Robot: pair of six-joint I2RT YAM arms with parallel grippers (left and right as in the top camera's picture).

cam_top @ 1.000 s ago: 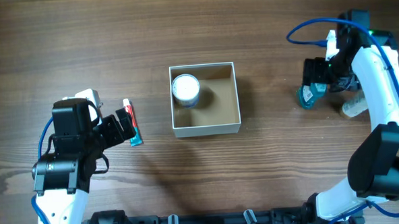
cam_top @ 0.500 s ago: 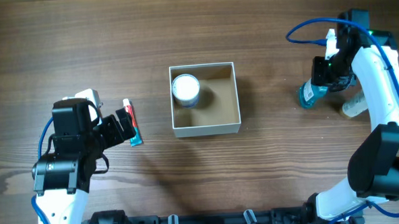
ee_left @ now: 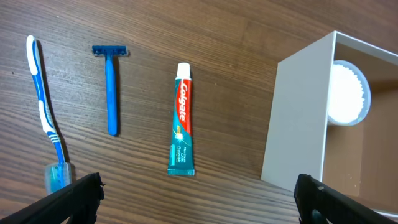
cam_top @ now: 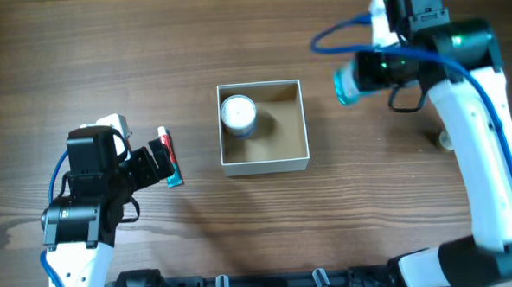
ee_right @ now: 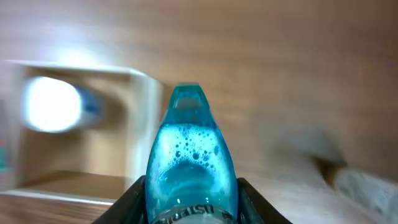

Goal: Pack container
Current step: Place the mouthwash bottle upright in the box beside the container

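Next, my right gripper stands the clear blue bottle inside the container (cam_top: 265,125) (ee_right: 111,117), next to the round white jar.
The container (cam_top: 266,166) is a square white box with a tan inside, at the table's middle, and a round white jar (cam_top: 238,113) lies in its far-left corner. My right gripper (cam_top: 366,76) is shut on a clear blue bottle (cam_top: 346,87) and hangs in the air just right of the container's far-right corner. In the right wrist view the blue bottle (ee_right: 189,155) sits between both fingers (ee_right: 134,199), with the container (ee_right: 146,124) blurred behind it. My left gripper (ee_left: 199,202) stands open over bare table beside a toothpaste tube (ee_left: 181,127).
Left of the toothpaste lie a blue razor (ee_left: 111,87) and a blue-and-white toothbrush (ee_left: 43,106). The container's white wall (ee_left: 298,124) stands to the right of the left gripper. A small whitish thing (cam_top: 444,139) lies on the table by the right arm.
The right gripper closed on the blue bottle, lifted it off the table at the right and carried it left toward the container. The left arm has not moved.
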